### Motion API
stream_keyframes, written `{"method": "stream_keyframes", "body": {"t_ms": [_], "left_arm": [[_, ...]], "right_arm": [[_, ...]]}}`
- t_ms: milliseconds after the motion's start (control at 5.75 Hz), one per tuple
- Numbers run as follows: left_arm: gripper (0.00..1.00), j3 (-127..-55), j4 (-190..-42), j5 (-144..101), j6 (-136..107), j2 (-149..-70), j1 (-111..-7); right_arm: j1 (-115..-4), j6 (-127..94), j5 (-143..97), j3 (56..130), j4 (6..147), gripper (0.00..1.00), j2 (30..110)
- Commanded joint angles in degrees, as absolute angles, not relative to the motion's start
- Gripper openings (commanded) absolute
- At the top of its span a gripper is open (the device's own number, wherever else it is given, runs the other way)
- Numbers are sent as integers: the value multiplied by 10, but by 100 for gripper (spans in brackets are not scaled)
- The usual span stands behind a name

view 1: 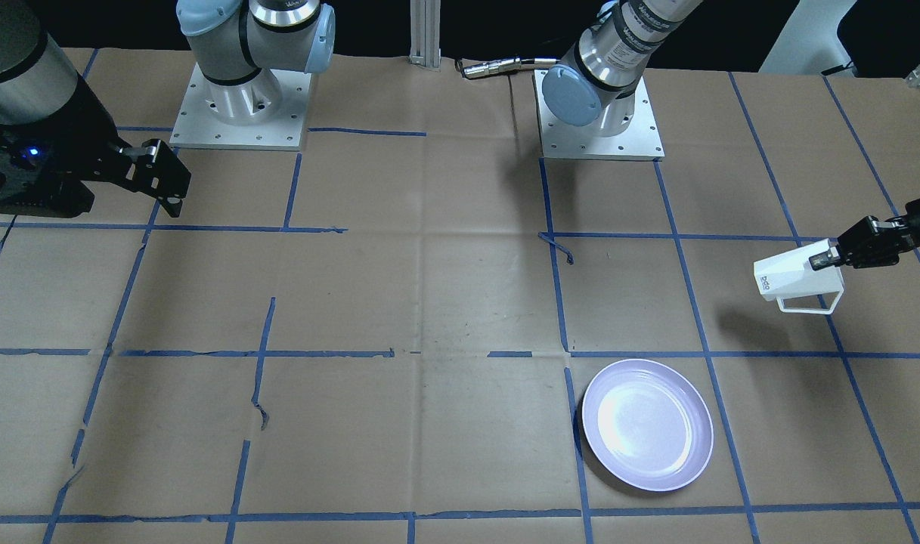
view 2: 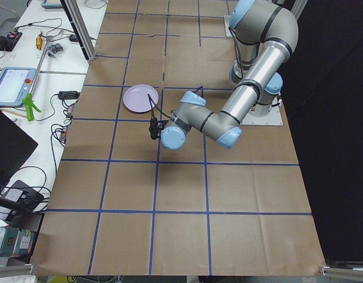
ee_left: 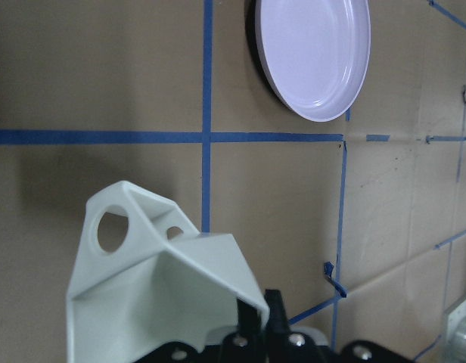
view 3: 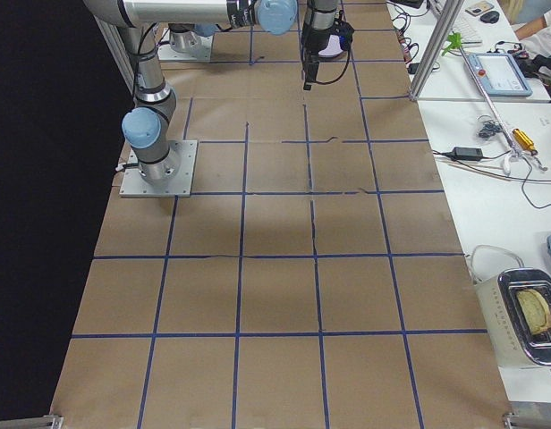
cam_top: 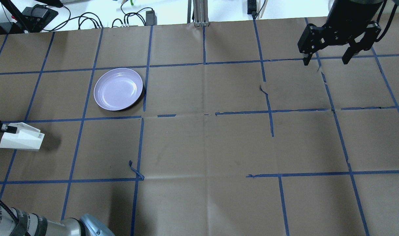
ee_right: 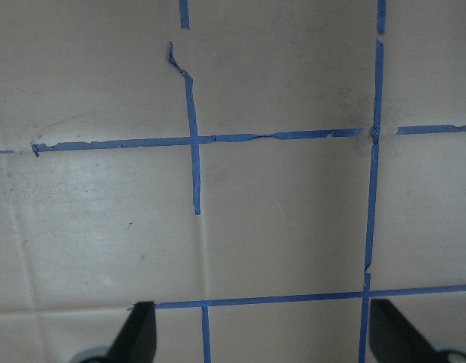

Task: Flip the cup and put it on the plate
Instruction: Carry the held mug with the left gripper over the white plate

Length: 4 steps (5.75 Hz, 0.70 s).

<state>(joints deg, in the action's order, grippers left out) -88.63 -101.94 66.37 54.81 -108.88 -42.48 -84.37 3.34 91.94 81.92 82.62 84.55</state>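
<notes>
My left gripper is going to let go of the white faceted cup near the middle of the empty lavender plate (view 1: 642,416) (ee_left: 314,47).
The white faceted cup (view 1: 796,279) lies on its side in the air, its shadow on the paper beneath. Its narrow base points away from my left gripper (view 1: 826,257), which is shut on the cup's rim wall. In the overhead view the cup (cam_top: 22,141) is at the far left edge, with the left gripper (cam_top: 9,128) at its rim. The left wrist view shows the cup (ee_left: 157,280) close up, handle on the left. The lavender plate (view 1: 647,425) lies empty on the table, also in the overhead view (cam_top: 118,88) and the left wrist view (ee_left: 316,53). My right gripper (cam_top: 326,60) is open and empty, far away.
Brown paper with a grid of blue tape covers the table; a tape end curls up (cam_top: 135,170) near the cup. The arm bases (view 1: 599,121) stand at the robot's side. Cables and devices lie beyond the far table edge (cam_top: 88,19).
</notes>
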Motion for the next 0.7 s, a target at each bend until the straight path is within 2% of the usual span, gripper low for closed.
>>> {"method": "stream_keyframes", "body": {"t_ms": [0,348,522], "left_arm": [[0,-887,-874,688,426,-1057,-575],[0,-905,-701,783,298,-1071,-733],[0,-917,-650,834,295,-1093,-781]], "right_arm": [[-844,33,919,819,826,100,846],[-844,33,919,819,826,100,846],[-844,33,919,819,826,100,846]]}}
